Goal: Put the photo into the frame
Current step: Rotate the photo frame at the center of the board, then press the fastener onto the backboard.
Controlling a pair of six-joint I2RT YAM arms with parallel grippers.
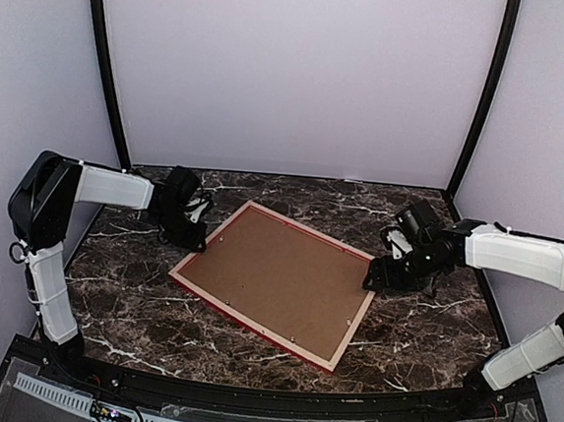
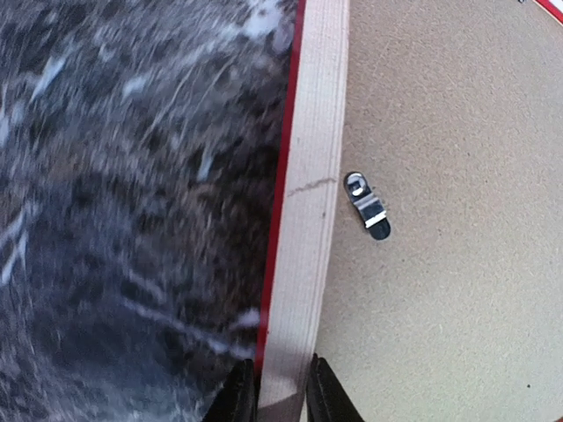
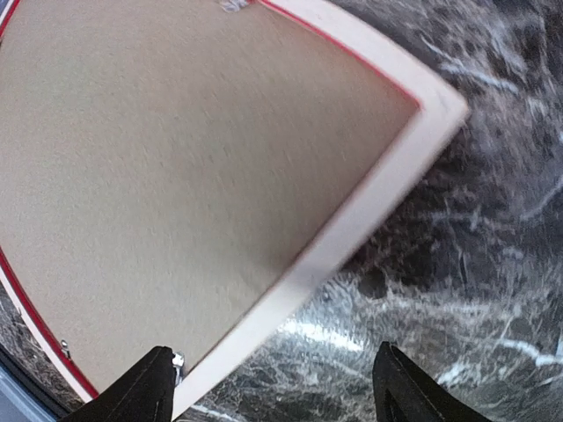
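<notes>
The frame is slanted and my left gripper pinches the rail short of the clip, so next I straighten the frame, then take the rail (image 2: 311, 192) beside the clip.
The frame (image 1: 253, 317) lies back up on the marble table, pale rails with a red edge, and the brown backing board (image 1: 276, 275) fills it. The photo is hidden. My left gripper (image 1: 197, 235) is at the frame's far left side. In the left wrist view it (image 2: 281, 378) is shut across the pale rail (image 2: 308, 176), one finger on each side. My right gripper (image 1: 380, 276) is at the frame's right corner. In the right wrist view it (image 3: 273, 365) is open, astride the rail (image 3: 352, 229), with one finger over the board (image 3: 176, 158) and the other over the table.
A small metal turn clip (image 2: 367, 206) sits on the backing board (image 2: 457, 220) beside the left rail. Another clip (image 3: 179, 359) shows by my right gripper's left finger. Dark marble table (image 1: 420, 332) surrounds the frame; pale walls close in the back and sides.
</notes>
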